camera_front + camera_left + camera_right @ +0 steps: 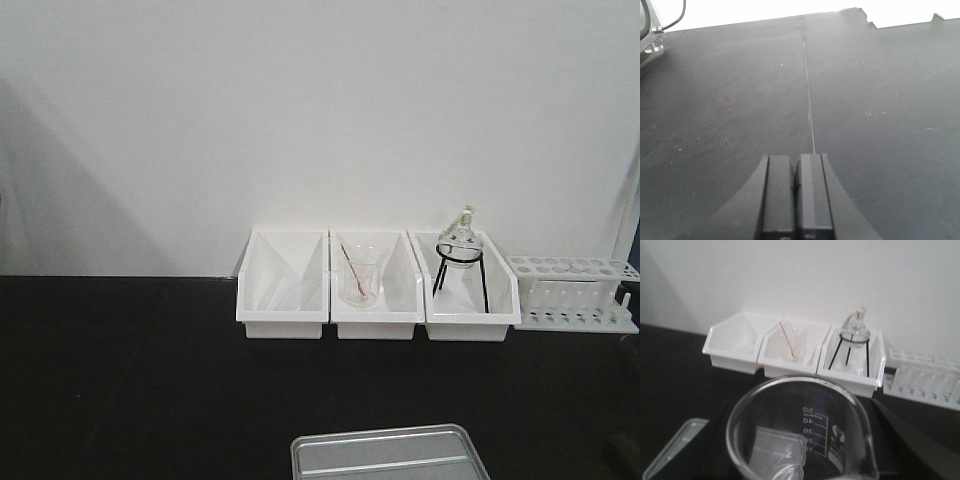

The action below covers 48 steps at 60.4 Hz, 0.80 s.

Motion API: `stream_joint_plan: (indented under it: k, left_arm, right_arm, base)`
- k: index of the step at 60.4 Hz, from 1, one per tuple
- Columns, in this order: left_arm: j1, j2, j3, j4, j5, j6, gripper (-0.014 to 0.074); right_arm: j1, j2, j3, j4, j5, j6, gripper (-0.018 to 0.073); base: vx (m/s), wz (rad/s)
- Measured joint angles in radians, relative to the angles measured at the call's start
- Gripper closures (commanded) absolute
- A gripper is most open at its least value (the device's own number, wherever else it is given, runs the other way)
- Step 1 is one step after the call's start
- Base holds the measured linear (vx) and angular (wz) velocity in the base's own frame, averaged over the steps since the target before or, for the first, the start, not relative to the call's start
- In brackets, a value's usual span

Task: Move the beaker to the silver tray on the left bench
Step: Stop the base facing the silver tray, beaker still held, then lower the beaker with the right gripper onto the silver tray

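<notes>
The robot's right gripper should set the beaker down inside the silver tray (414,464) near the tray's far rim, facing the white bins.
The beaker (800,435), small and clear with printed volume marks, fills the bottom of the right wrist view. My right gripper (801,450) is shut on it, with a dark finger (912,440) showing beside the glass. The silver tray (667,447) lies low to the beaker's left on the black bench; in the front view the silver tray (390,455) sits at the near edge of the black bench (130,380). My left gripper (796,162) hovers shut and empty over bare black bench top (740,100).
Three white bins (283,285) stand in a row against the white wall. The middle one holds a larger beaker with a reddish rod (360,275), the right one a round flask on a black tripod (460,250). A white test-tube rack (570,290) stands far right.
</notes>
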Motion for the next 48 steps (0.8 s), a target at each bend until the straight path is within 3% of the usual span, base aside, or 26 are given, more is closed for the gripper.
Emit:
stream_joint_plan:
  k: [13, 25, 34, 42, 48]
  left_arm:
    - [0.0, 0.0, 0.0, 0.0, 0.0, 0.0, 0.0595]
    - [0.0, 0.0, 0.0, 0.0, 0.0, 0.0, 0.0595]
    - [0.0, 0.0, 0.0, 0.0, 0.0, 0.0, 0.0595]
    - [0.0, 0.0, 0.0, 0.0, 0.0, 0.0, 0.0595]
    - [0.0, 0.0, 0.0, 0.0, 0.0, 0.0, 0.0595]
  right_arm:
    - [0.0, 0.404, -0.154, -0.152, -0.106, 0.0, 0.0571]
    - [0.0, 0.775, -0.35, -0.185, -0.281, -0.001, 0.0571]
    - [0.0, 1.007, -0.487, -0.192, -0.472, -0.058, 0.0571]
    - [0.0, 1.136, -0.581, -0.115, -0.704, -0.198, 0.0571]
    - [-0.008, 1.174, -0.597, 0.028, -0.817, -0.344, 0.0571]
  base:
    - [0.0, 0.0]
    - [0.0, 0.0]
    - [0.0, 0.0]
    - [0.0, 0.0]
    - [0.0, 0.0]
